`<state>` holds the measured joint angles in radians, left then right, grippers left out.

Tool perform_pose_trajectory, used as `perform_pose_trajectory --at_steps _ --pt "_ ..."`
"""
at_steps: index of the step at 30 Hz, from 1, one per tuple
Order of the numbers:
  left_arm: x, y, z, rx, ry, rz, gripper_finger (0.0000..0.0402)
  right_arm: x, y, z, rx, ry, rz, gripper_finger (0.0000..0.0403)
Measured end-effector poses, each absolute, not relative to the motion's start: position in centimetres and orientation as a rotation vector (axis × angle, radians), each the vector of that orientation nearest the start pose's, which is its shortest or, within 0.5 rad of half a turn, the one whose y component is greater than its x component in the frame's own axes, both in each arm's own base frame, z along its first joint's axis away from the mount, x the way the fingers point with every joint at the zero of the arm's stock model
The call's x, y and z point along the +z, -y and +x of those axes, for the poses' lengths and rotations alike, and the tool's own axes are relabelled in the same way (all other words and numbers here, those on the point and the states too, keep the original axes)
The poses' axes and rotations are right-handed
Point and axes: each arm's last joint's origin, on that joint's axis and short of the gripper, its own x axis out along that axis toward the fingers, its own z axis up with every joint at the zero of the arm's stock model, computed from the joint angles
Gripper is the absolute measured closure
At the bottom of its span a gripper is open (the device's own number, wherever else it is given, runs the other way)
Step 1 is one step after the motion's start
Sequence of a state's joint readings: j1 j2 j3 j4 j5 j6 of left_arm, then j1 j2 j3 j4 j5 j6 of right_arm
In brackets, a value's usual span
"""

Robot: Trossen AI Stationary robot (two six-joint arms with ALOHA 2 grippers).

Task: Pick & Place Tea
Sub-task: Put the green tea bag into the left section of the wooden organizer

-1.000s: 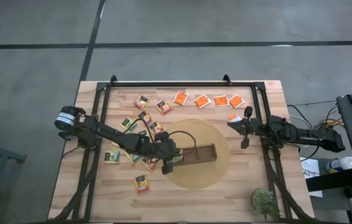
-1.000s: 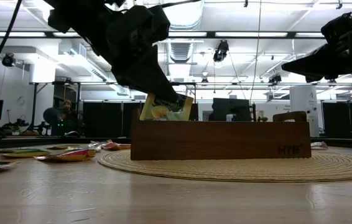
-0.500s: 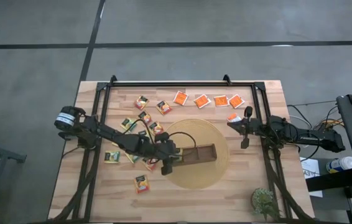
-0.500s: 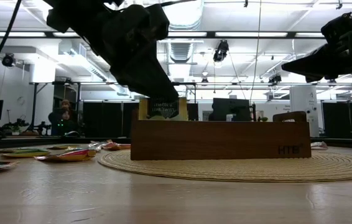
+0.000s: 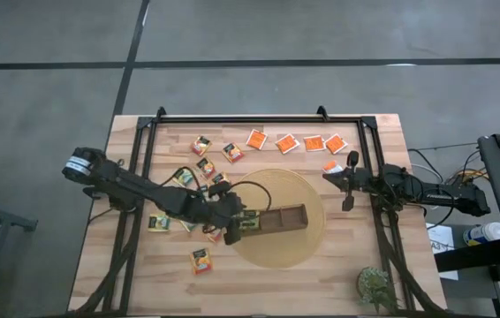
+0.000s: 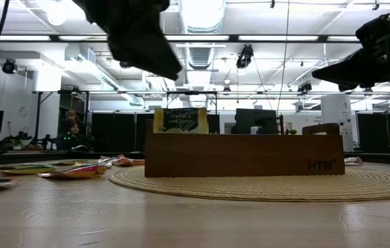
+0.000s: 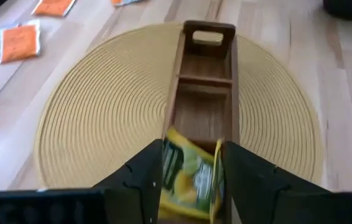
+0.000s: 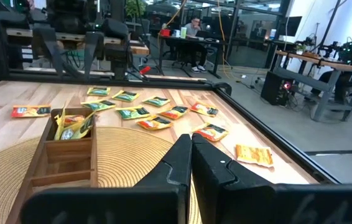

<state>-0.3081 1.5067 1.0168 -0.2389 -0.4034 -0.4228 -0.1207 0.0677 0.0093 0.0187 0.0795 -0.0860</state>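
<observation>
My left gripper needs to next grip the right side of the green sachet [image 5: 193, 229] lying flat by the red-and-yellow sachet nearest the round mat.
A green-and-yellow tea sachet [image 7: 188, 177] stands on edge in the left end compartment of the brown wooden tray [image 6: 243, 155], its top [image 6: 180, 120] showing above the rim. My left gripper [image 6: 167, 65] hangs open above and to the left of it. In the left wrist view its fingers [image 7: 145, 177] frame the sachet without touching it. The tray [image 5: 275, 218] lies on a round woven mat [image 5: 299, 190]. Many more sachets [image 5: 206, 165] lie flat on the table left of and behind the mat. My right gripper [image 5: 350, 177] waits shut at the right.
Orange sachets [image 5: 287, 143] lie in a row near the far edge, and one [image 5: 201, 259] sits alone near the front left. A black frame rail [image 5: 259, 117] runs round the table. A small plant [image 5: 375, 287] stands at the near right corner.
My left gripper has opened and let go of the green-and-yellow sachet. The sachet has dropped from a tilt to stand upright in the tray's left compartment. The gripper has then risen and drawn back toward the table's left edge.
</observation>
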Motion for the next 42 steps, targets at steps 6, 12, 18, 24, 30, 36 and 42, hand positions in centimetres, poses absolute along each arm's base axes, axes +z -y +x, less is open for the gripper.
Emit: perform_pose_trajectory --at_steps 6,12,18,24,30,36,42 --pt "23.8 8.9 28.3 0.359 -0.765 -0.24 0.0241 16.3 1.4 10.0 -0.198 -0.048 -0.085 0.0394" --pt "23.2 9.9 26.2 0.451 -0.866 -0.267 0.0241 16.3 1.4 10.0 -0.198 -0.048 -0.085 0.0394" --pt "22.4 10.9 24.7 0.532 -0.916 -0.262 0.0241 16.3 1.4 10.0 -0.198 -0.049 -0.085 0.0394" --pt "20.3 10.7 23.3 0.599 -0.965 -0.281 0.0241 16.3 1.4 10.0 -0.198 -0.049 -0.085 0.0394" --pt "17.5 9.8 21.5 0.677 -1.035 -0.291 0.0241 16.3 1.4 10.0 -0.198 -0.049 -0.085 0.0394" --pt "16.1 9.4 20.4 0.679 -1.122 -0.323 0.0241 16.3 1.4 10.0 -0.198 -0.049 -0.085 0.0394" --pt "15.4 9.5 20.1 0.65 -1.155 -0.357 0.0241 16.3 1.4 10.0 -0.198 -0.049 -0.085 0.0394"
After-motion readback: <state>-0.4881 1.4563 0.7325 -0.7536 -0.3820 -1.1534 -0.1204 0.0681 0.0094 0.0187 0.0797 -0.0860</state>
